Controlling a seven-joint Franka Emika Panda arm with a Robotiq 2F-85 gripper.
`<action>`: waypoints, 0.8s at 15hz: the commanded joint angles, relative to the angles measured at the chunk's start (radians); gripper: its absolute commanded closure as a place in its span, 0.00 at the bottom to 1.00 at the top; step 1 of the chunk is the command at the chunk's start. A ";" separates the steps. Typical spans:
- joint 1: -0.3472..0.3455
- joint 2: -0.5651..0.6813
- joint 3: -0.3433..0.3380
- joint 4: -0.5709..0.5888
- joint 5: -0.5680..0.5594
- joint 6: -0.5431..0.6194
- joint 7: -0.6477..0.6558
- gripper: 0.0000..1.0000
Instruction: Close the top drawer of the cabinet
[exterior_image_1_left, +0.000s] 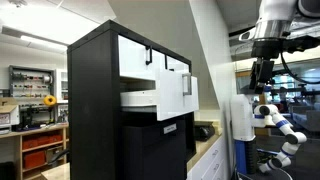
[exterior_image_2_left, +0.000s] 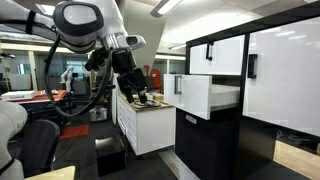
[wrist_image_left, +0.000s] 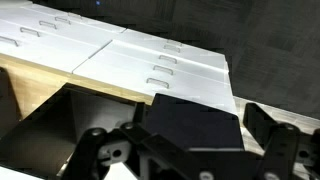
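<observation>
The gripper next closes on the small black handle (exterior_image_1_left: 187, 84) on the open top drawer's white front.
The tall black cabinet (exterior_image_1_left: 95, 110) with white upper fronts shows in both exterior views (exterior_image_2_left: 260, 115). Its top drawer (exterior_image_1_left: 172, 97) is pulled out, with a glossy white front, a small black handle and pale sides (exterior_image_2_left: 196, 95). My gripper (exterior_image_1_left: 262, 82) hangs in the air well away from the drawer, out in front of the cabinet (exterior_image_2_left: 138, 92). In the wrist view its black jaws (wrist_image_left: 160, 125) look spread and hold nothing. That view shows part of the tall cabinet's black front.
A low counter (exterior_image_2_left: 150, 128) with a light top and white drawer fronts (wrist_image_left: 150, 60) stands beside the cabinet, with small dark items on top (exterior_image_2_left: 145, 100). A white robot figure (exterior_image_1_left: 275, 125) stands under the arm. Lab benches and shelves stand behind (exterior_image_1_left: 35, 110).
</observation>
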 joint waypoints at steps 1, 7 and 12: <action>0.008 0.000 -0.006 0.002 -0.006 -0.003 0.006 0.00; 0.008 0.000 -0.006 0.002 -0.006 -0.003 0.006 0.00; 0.014 0.021 -0.007 0.012 0.005 -0.002 0.010 0.00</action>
